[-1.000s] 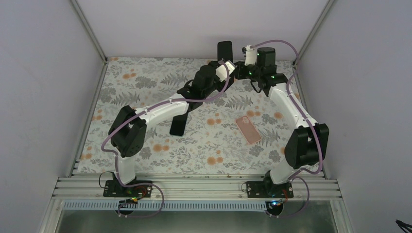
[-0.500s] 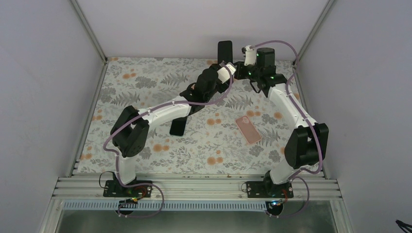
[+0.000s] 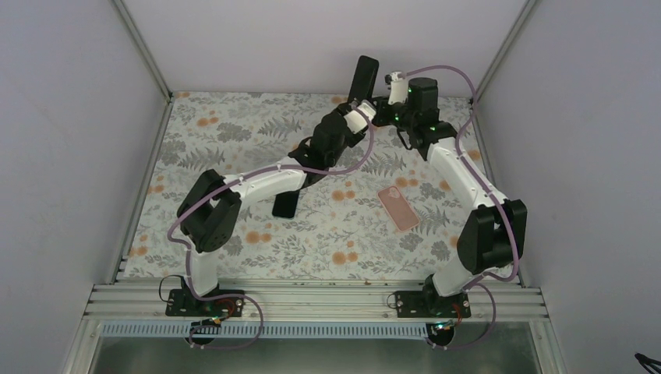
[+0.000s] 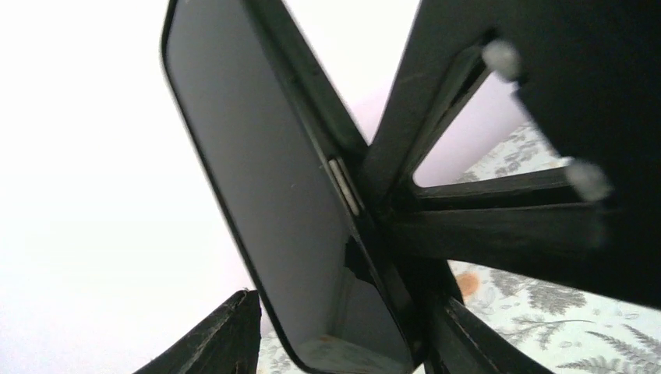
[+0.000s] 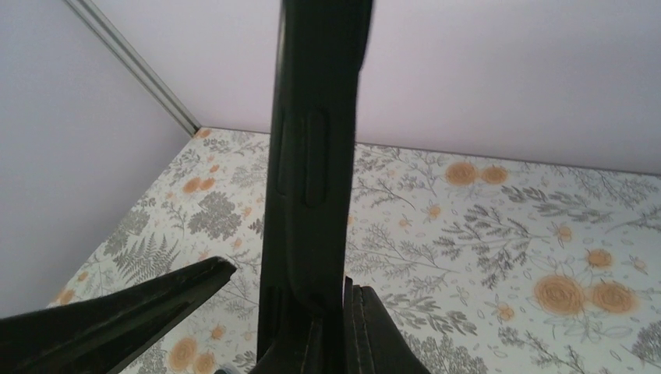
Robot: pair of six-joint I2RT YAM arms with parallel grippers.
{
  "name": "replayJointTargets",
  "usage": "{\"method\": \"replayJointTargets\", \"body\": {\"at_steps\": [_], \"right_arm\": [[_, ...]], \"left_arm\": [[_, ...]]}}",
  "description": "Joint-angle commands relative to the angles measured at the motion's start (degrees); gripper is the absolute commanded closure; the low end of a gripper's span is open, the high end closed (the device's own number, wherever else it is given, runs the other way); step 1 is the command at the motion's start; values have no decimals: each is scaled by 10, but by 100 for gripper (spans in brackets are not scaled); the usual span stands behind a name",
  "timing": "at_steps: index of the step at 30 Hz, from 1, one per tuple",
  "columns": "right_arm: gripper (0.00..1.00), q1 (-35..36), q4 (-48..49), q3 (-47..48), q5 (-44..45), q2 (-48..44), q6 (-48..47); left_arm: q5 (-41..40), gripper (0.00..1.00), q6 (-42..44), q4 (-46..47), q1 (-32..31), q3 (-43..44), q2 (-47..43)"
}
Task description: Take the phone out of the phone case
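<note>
Next, I set the dark case down between the black flat object and the pink case (image 3: 346, 217) using my right gripper. The dark case is now up in the air.
A black phone in its dark case (image 3: 362, 76) is held up in the air at the back of the table, its top leaning right. In the left wrist view its dark screen (image 4: 273, 171) lies between my left gripper's (image 4: 351, 335) two fingers, which close across its lower end. My left gripper (image 3: 355, 103) reaches it from below left. My right gripper (image 3: 376, 105) comes from the right. In the right wrist view the phone (image 5: 312, 117) is edge-on. One finger (image 5: 374, 327) of my right gripper (image 5: 288, 276) lies against it, and the other finger (image 5: 117, 319) closes on it from the other side.
A pink phone-shaped case (image 3: 398, 208) lies flat on the floral mat (image 3: 234, 125), right of centre. A black flat object (image 3: 284, 204) lies on the mat beside the left arm. The grey back wall is close behind the phone, and metal frame posts stand at both back corners.
The phone has tipped from upright so its top leans right and sits a little higher. The left arm has hardly moved. The right wrist has turned slightly.
</note>
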Motion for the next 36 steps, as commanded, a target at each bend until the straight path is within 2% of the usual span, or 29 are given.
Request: {"method": "replayJointTargets", "body": {"at_steps": [1,4,10,16,19,20,21,22,25,31,36], "right_arm": [[96,10,-5,-6,-22,-35,9],[97,13,-6,-5,-29,-27,16],[97,18,-7,3,-57,-3,24],[97,27,-3,-6,-75,8,33],[97,37,-2,-6,-80,8,32],[97,38,-2,-5,-82,9,31],[97,40,-3,-4,-83,9,30],[97,40,-2,-4,-85,10,30],[97,42,-2,-6,-88,14,28],[97,29,-4,-6,-70,19,20],[97,-20,-10,-13,-42,25,-15]], "left_arm": [[-123,51,54,88,70,-16,-31],[-136,54,83,139,82,-36,-40],[-157,55,140,239,91,-64,-43],[-165,55,171,305,92,-57,-23],[-157,57,158,284,91,-42,-14],[-155,62,152,275,91,-38,-12],[-150,75,142,260,91,-31,-9],[-138,82,128,241,91,-25,-9],[-108,97,97,185,91,-5,-6],[-96,98,81,157,94,2,-14],[-58,98,67,139,115,-35,-55]]}}
